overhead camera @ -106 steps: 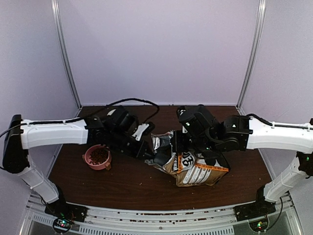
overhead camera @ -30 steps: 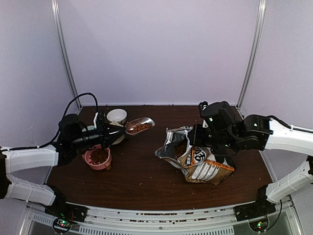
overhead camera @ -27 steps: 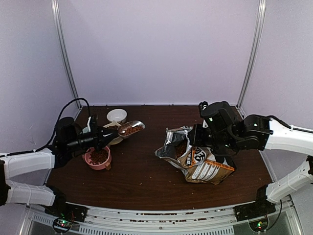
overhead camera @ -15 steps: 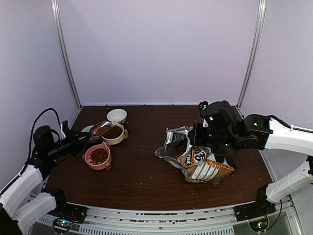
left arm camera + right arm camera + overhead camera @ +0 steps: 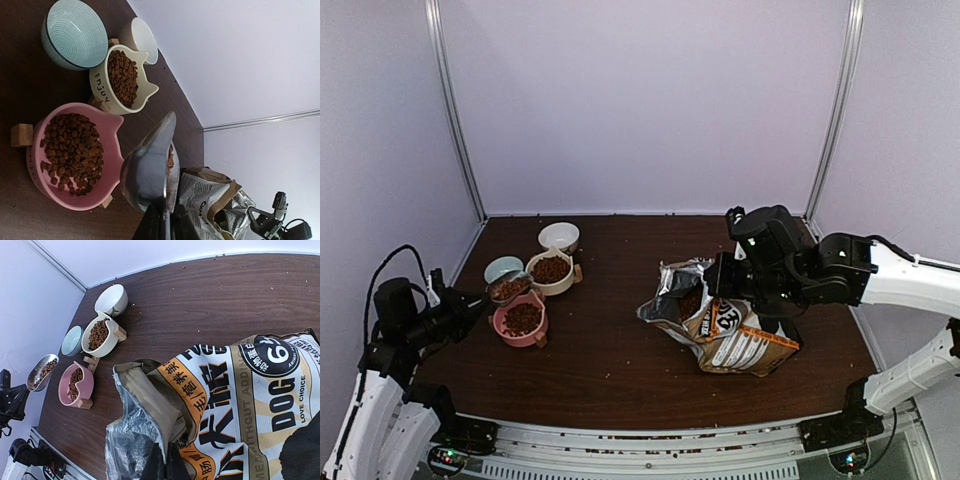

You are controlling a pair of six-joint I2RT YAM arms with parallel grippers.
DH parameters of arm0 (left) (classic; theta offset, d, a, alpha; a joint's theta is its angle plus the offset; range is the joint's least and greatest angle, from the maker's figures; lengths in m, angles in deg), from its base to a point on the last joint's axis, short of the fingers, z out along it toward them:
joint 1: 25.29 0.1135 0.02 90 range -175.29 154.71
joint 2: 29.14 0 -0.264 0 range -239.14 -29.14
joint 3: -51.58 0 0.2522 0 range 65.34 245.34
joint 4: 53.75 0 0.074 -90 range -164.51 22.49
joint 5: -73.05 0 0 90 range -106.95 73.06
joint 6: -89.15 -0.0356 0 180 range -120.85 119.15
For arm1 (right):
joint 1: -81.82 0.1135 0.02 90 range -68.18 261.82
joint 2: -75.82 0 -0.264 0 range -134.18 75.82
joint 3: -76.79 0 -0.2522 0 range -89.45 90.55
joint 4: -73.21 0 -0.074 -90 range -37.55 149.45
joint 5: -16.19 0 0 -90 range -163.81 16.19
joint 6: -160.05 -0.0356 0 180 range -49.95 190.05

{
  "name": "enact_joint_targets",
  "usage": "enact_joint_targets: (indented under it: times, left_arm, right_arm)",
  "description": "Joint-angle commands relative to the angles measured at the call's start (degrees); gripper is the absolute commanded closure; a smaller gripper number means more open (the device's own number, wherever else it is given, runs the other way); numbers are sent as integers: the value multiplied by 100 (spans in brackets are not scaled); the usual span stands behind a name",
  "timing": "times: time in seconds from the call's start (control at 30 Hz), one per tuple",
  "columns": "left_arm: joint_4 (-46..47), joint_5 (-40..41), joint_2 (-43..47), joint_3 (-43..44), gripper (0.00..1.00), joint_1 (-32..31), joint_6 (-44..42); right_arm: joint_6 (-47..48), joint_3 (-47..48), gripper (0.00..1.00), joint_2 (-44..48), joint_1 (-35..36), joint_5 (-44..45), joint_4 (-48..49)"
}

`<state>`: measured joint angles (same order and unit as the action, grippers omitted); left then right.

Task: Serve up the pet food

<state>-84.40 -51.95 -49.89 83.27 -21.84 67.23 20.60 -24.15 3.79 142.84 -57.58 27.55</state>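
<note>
The scoop will leave my left gripper on the bare table point(image 5: 608, 294), where I should let go of it between the cream bowl and the foil bag.
The pet food shows as brown kibble in the pink bowl point(image 5: 498, 323) point(image 5: 107, 122) and the cream bowl point(image 5: 551, 270) point(image 5: 100, 82). More kibble point(image 5: 170, 159) lies in a metal scoop point(image 5: 508, 287) point(image 5: 147, 172) point(image 5: 42, 371). My left gripper point(image 5: 468, 309) point(image 5: 162, 224) is shut on the scoop's handle, at the far left beside the pink bowl. The orange, black and white foil bag point(image 5: 725, 330) point(image 5: 240, 390) stands open right of centre. My right gripper point(image 5: 715, 288) point(image 5: 165, 465) is shut on the rim of the bag's mouth, holding it open.
A blue-green bowl point(image 5: 503, 267) point(image 5: 75, 32) and a small white bowl point(image 5: 559, 236) point(image 5: 140, 35) hold nothing, behind the filled bowls. Small wooden blocks point(image 5: 21, 135) stick out from under the pink bowl. Side walls stand close on both sides.
My left arm has drawn back to the far left, carrying the loaded scoop from the table's middle past the cream bowl to beside the pink bowl. The right arm and bag have moved a little to the right.
</note>
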Motion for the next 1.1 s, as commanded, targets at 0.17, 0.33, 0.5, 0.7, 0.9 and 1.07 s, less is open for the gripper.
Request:
enact_joint_targets:
  times: [0.17,0.33,0.5,0.7,0.9,1.07]
  left_arm:
    - [-1113,596,706,98,100,60,-330]
    - [-1873,952,653,500,100,58,-906]
    - [-2470,1220,442,912,100,58,-1463]
    - [-3046,1358,119,1352,100,54,-2169]
    - [-3321,1471,-240,1786,100,60,-2669]
    - [-3500,1591,-515,2137,100,57,-3018]
  right_arm:
    - [75,116,100,-13,-116,184,2]
    - [73,113,100,-21,-124,184,0]
    - [75,116,100,-46,-124,150,25]
    - [87,111,100,-48,-138,156,-1]
    - [79,106,100,-38,-131,168,-18]
    - [85,105,100,-39,-136,172,-27]
